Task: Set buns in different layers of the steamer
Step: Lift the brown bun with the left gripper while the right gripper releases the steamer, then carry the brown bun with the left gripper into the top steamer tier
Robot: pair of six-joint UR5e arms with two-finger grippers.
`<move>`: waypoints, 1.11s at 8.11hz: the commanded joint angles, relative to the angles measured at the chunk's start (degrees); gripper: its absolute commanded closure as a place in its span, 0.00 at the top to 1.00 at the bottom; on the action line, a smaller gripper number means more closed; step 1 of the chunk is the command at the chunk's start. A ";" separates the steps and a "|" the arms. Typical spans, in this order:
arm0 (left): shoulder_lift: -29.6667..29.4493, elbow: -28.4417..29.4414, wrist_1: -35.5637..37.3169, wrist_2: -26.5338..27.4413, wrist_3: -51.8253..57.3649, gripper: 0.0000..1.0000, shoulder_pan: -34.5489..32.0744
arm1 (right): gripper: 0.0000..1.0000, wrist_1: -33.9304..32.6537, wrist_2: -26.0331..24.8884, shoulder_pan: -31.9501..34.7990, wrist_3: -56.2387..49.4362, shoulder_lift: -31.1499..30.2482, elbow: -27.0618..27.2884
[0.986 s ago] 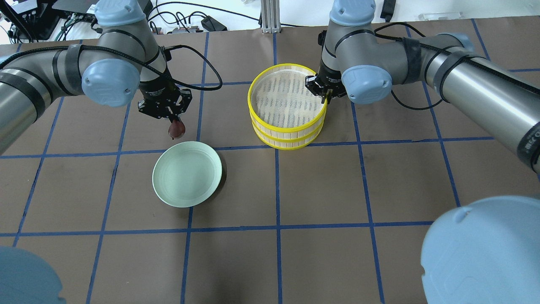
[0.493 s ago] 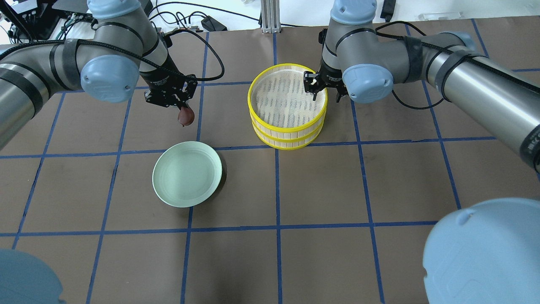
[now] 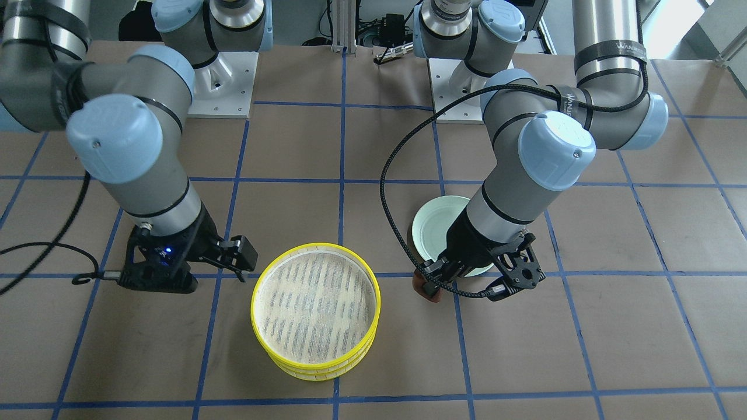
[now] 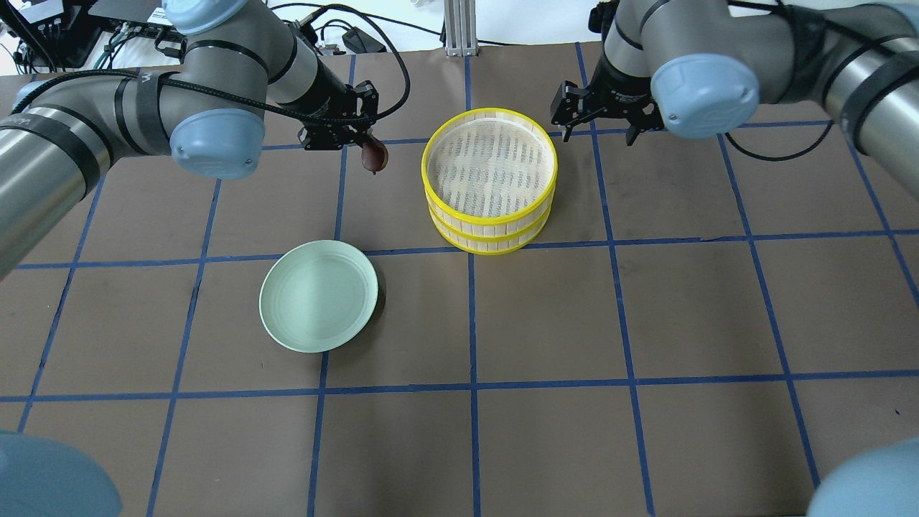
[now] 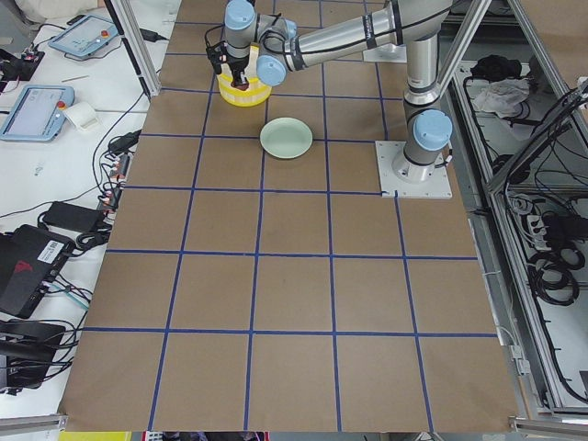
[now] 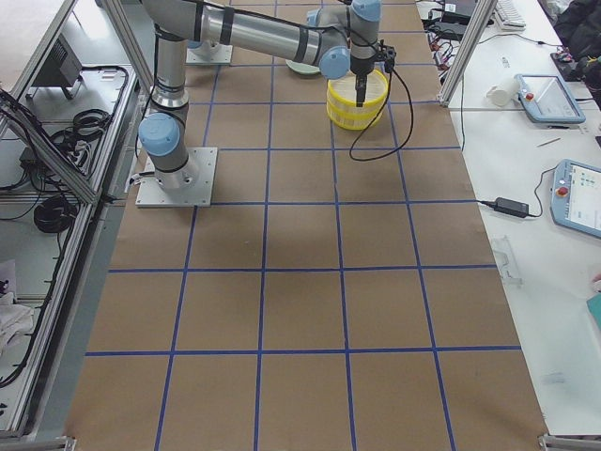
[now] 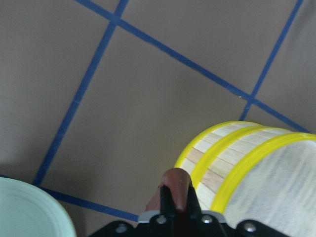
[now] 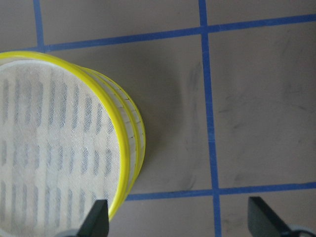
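Next, my left gripper lets go of the reddish-brown bun on the top layer's bare woven base (image 3: 316,332), just past its middle.
The steamer's two yellow-rimmed layers (image 4: 492,231) stand stacked at the table's back middle, and the top woven base is bare. They also show in the front-facing view (image 3: 257,309). My left gripper (image 4: 362,143) is shut on the dark reddish-brown bun (image 4: 373,155) and holds it in the air just left of the stack. In the left wrist view the bun (image 7: 176,187) hangs beside the steamer wall (image 7: 213,167). My right gripper (image 4: 599,133) is open and empty, just right of the stack's back rim (image 8: 129,163). The cream-white bun is not in view.
An empty pale green plate (image 4: 318,296) lies on the brown paper in front of and left of the steamer, partly hidden by my left arm in the front-facing view (image 3: 435,224). Blue tape lines grid the table. Cables lie along the back edge.
My left gripper has carried the brown bun back and right, from the plate's far edge to beside the steamer. My right gripper has opened and drawn away from the top layer's rim.
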 commanded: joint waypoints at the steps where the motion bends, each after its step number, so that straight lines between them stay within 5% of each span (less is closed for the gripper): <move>1: -0.32 0.01 4.70 -7.40 -10.92 0.00 -1.15 | 1.00 11.34 -0.14 -5.07 -11.16 -8.06 -0.21; 3: -1.11 -0.08 5.14 -13.82 -15.86 0.00 -2.55 | 1.00 15.91 -0.13 -8.43 -17.53 -10.00 -0.13; 6: -6.81 1.58 13.65 -14.02 -23.07 0.00 -7.56 | 1.00 16.65 -0.23 -6.16 -16.05 -13.52 -0.13; 9: -8.32 2.03 13.67 -13.93 -23.08 0.07 -8.45 | 1.00 17.70 -0.23 -4.39 -11.39 -14.41 -0.21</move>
